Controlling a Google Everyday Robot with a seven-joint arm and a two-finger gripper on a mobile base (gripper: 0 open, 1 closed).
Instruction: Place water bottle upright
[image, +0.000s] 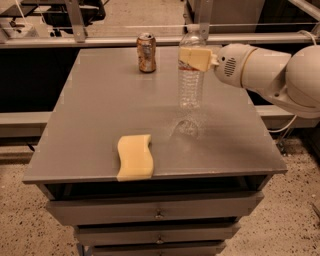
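I will have my gripper let go of the water bottle so that it stands upright on the grey table (183, 106), just behind the bright patch of light.
The water bottle (190, 80) is clear ribbed plastic and stands upright at the back right of the grey table (100, 115). Its base hangs a little above the tabletop, over a bright patch of light. My gripper (195, 59) reaches in from the right and is shut on the bottle's upper part, with a yellowish finger pad (194, 58) across its front. The white arm (265, 72) extends off to the right.
An orange-brown soda can (146, 52) stands upright at the back of the table, left of the bottle. A yellow sponge (135, 157) lies near the front edge. Drawers sit below the tabletop. A rail and shelving run behind the table.
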